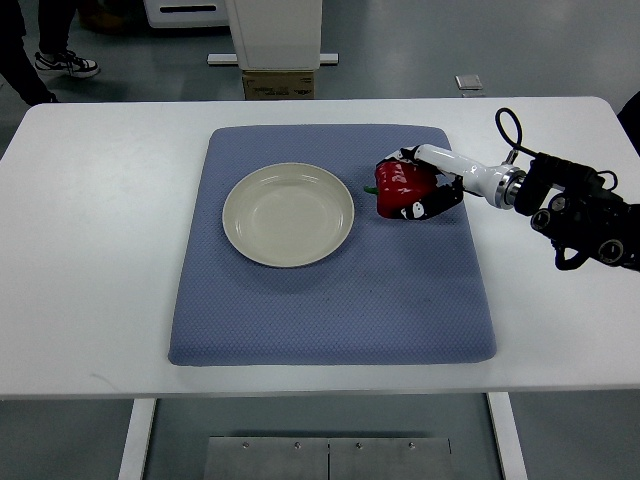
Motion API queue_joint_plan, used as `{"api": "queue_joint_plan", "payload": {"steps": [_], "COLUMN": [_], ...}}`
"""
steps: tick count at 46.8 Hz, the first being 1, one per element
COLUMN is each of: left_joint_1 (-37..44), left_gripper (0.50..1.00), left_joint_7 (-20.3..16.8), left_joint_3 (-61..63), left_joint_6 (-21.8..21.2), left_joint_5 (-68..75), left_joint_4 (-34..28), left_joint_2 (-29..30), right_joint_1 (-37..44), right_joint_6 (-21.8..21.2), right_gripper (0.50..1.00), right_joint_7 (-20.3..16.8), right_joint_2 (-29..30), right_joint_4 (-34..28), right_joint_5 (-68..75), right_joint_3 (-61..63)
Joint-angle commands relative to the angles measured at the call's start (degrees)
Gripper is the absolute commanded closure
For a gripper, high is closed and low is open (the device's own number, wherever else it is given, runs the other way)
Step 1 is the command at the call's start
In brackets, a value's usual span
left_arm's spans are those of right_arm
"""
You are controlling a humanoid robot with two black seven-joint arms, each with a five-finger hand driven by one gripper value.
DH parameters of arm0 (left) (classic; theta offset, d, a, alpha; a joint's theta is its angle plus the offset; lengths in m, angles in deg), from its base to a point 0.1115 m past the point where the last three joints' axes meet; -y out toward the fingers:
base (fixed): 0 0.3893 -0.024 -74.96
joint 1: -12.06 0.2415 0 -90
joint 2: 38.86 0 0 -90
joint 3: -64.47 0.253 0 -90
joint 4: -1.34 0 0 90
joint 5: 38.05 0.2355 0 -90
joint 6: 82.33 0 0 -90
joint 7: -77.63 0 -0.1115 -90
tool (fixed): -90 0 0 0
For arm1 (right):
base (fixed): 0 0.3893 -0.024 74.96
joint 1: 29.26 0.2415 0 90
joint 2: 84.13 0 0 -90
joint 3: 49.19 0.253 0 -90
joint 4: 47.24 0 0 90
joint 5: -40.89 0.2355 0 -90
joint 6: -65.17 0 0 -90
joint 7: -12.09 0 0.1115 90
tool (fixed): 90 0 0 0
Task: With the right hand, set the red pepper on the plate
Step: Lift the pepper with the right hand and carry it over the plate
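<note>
Next, I put the red pepper down with my right gripper on the half of the cream plate (315, 210) nearest my arm.
A red pepper (398, 187) with a green stem lies on the blue mat (330, 300), just right of the cream plate (288, 214). My right hand (420, 185) reaches in from the right edge, and its black fingers (437, 203) curl around the pepper from above and below. The pepper seems to rest on or just above the mat; I cannot tell which. The plate holds nothing. My left arm is out of the picture.
The mat lies in the middle of a white table (90, 250). Beyond the table's far edge stand a white machine base (275, 40) and a cardboard box (279, 85). A person's shoes (65, 65) show at the top left.
</note>
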Motion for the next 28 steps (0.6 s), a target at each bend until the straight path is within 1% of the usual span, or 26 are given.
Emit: {"api": "queue_joint_plan", "payload": {"steps": [1,12,28], "left_joint_1": [0.00,0.00,0.00], "left_gripper": [0.500,0.500,0.500], "left_joint_7": [0.00,0.00,0.00], "left_joint_3": [0.00,0.00,0.00], "left_joint_6": [0.00,0.00,0.00], "left_joint_5": [0.00,0.00,0.00], "left_joint_4": [0.00,0.00,0.00], "left_joint_2": [0.00,0.00,0.00], "right_joint_1": [0.81,4.33,8.02], "right_joint_6": [-0.08,-0.17,-0.08], "right_gripper": [1.000,1.000,1.000], "right_joint_7": [-1.23,-4.75,-10.99], "right_joint_2": [0.57,4.88,15.16], "right_joint_4": [-0.02,0.25,3.67], "right_joint_5": [0.00,0.09,2.37], "right_joint_3": [0.55,0.82,1.43]}}
